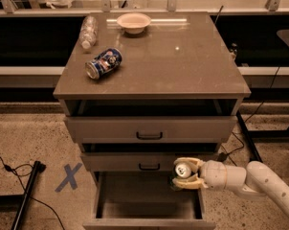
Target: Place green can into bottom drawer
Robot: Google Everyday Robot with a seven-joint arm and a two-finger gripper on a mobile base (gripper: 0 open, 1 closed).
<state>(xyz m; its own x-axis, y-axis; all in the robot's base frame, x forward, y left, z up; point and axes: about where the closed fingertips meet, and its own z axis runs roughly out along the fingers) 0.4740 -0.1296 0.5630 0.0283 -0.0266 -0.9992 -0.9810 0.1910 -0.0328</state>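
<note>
My gripper should release the green can near the middle of the open bottom drawer's grey bottom (162, 198).
My gripper (183, 173) reaches in from the right on a white arm and is shut on the green can (182, 170). The can is upright with its silver top showing; most of its green body is hidden by the pale fingers (188, 184). I hold it over the right side of the open bottom drawer (145, 200), above its plain grey floor and just below the front of the middle drawer (149, 163).
The cabinet top (183, 66) carries a blue-and-white can (103, 63) lying on its side, a clear plastic bottle (88, 31) and a white bowl (133, 21). The top drawer (149, 128) is closed. A blue X (68, 177) and a black pole (26, 195) are on the floor at left.
</note>
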